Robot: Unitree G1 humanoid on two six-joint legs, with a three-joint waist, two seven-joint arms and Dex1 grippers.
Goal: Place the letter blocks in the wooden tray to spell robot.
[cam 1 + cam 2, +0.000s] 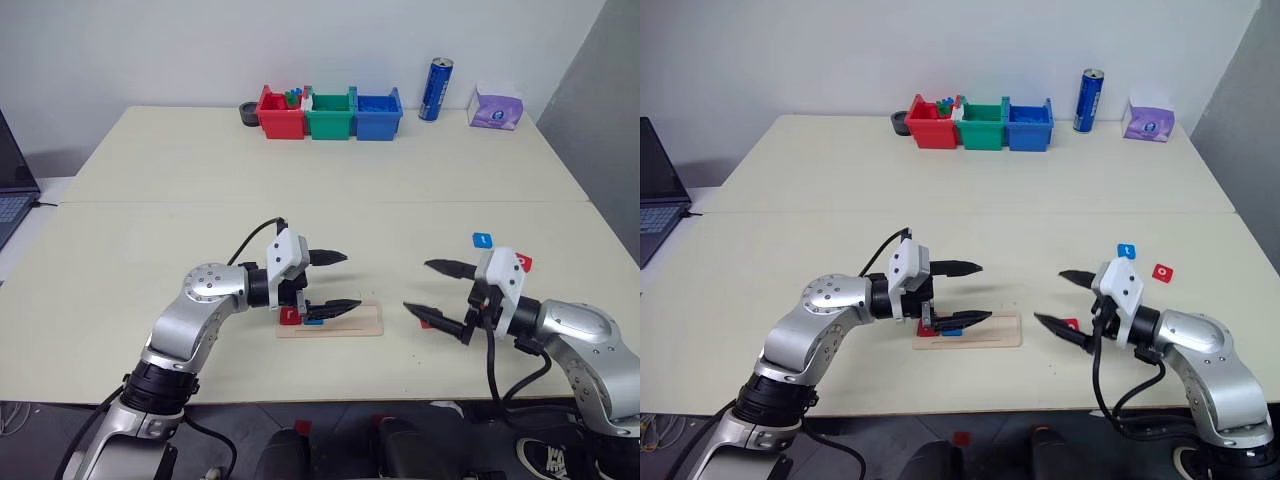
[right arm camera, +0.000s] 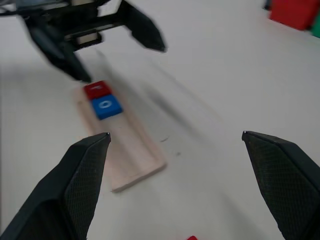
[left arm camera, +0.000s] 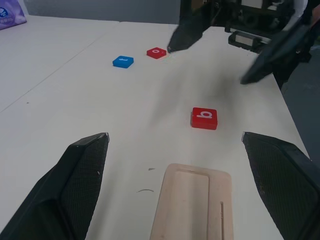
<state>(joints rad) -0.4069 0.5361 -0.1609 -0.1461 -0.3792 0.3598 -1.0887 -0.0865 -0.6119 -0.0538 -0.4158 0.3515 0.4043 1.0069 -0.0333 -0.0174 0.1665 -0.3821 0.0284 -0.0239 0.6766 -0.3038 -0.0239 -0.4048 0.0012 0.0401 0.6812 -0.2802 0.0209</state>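
Observation:
My right gripper is to close next on the near and far sides point(image 1: 426, 324) point(image 2: 192, 238) of the red "b" block, because the robot needs "b" after the blue "o".
The wooden tray point(image 1: 352, 321) lies near the front edge of the table. A red letter block point(image 2: 96, 90) and a blue "o" block point(image 2: 106, 107) sit side by side at its left end. My left gripper point(image 1: 350, 280) hovers open over that end, pointing right, with nothing between its fingers. My right gripper point(image 1: 416, 285) is open and empty too, pointing left toward the tray's right end. A red "b" block point(image 3: 204, 118) lies on the table under its lower finger. A blue "t" block point(image 1: 483, 240) and a red "o" block point(image 1: 524, 262) lie farther right.
Red point(image 1: 281, 115), green point(image 1: 330, 115) and blue point(image 1: 378, 115) plastic bins stand in a row at the far edge. A blue can point(image 1: 436, 89) and a purple tissue pack point(image 1: 495, 108) stand to their right. A laptop point(image 1: 10, 195) sits off the table's left side.

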